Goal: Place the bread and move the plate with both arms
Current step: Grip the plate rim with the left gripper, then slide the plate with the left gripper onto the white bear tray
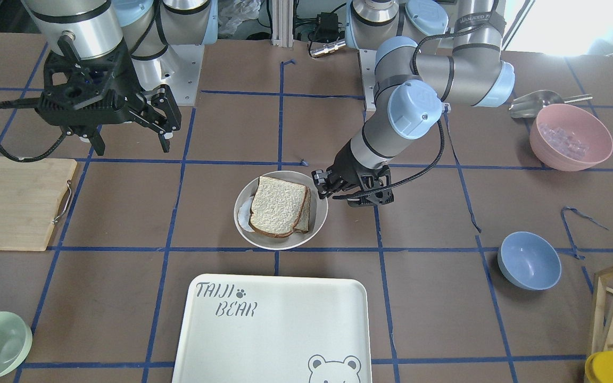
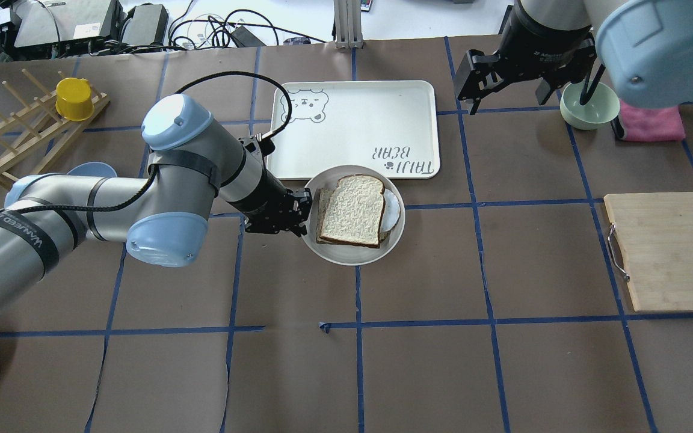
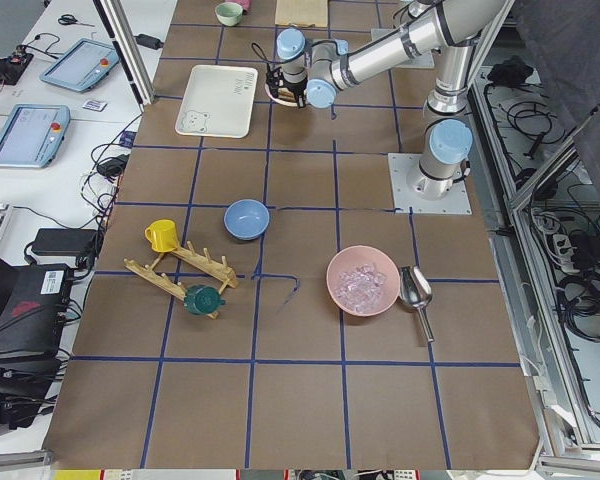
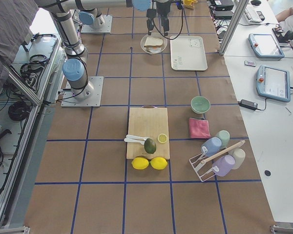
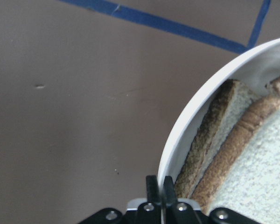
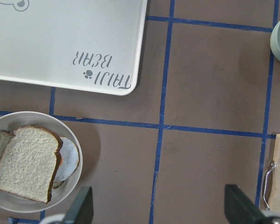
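My left gripper is to let go of the plate on the white tray (image 1: 277, 332), between the tray's lettering and the bear face.
The bread (image 2: 352, 210), a domed slice with dark brown crust, lies on top of a second slice and a white round piece on the plate (image 2: 352, 260). The bread also shows in the front view (image 1: 277, 207) and the right wrist view (image 6: 25, 163). My left gripper (image 2: 299, 214) is low at the plate's left edge. In the left wrist view its fingers (image 5: 152, 186) are shut on the plate's rim (image 5: 191, 107). My right gripper (image 2: 509, 99) hangs open and empty, high above the table beyond the tray, well apart from the plate (image 6: 9, 200).
The white "TAIJI BEAR" tray (image 2: 358, 120) lies just beyond the plate. A wooden cutting board (image 2: 665, 252) is at the right, with a green bowl (image 2: 589, 105) and pink cloth (image 2: 650, 120) behind it. A blue bowl (image 1: 529, 260), pink bowl (image 1: 571, 137) and wooden rack (image 2: 21, 132) are on my left.
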Tool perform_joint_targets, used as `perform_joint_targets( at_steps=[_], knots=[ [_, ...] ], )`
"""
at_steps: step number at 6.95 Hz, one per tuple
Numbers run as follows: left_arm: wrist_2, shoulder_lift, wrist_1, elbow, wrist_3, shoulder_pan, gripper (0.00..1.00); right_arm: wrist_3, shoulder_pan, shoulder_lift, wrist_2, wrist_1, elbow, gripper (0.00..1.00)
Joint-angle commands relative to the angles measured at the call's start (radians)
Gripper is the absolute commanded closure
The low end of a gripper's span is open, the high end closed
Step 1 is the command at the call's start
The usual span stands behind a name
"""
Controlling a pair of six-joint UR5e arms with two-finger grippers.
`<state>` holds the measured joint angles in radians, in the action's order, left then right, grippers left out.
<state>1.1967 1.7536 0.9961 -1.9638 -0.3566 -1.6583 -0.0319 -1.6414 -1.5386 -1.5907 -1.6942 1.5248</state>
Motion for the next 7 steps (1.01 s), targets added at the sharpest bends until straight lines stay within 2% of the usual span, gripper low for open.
perform_joint_targets(
  at_steps=[1, 4, 5, 7],
  knots=[
    [-0.035, 0.088, 0.006, 0.154, -0.004, 0.043, 1.0, 0.001, 0.0, 0.0, 0.0, -0.001, 0.0, 0.0],
    [-0.045, 0.309, 0.006, 0.366, -0.005, 0.043, 1.0, 0.001, 0.0, 0.002, 0.0, -0.001, -0.001, 0.0],
    [-0.081, 0.384, 0.006, 0.44, -0.045, 0.043, 1.0, 0.001, 0.0, 0.0, 0.001, -0.001, -0.002, 0.0],
    [-0.091, 0.475, 0.003, 0.517, -0.05, 0.043, 1.0, 0.001, 0.0, 0.0, 0.0, -0.001, -0.002, 0.0]
  ],
)
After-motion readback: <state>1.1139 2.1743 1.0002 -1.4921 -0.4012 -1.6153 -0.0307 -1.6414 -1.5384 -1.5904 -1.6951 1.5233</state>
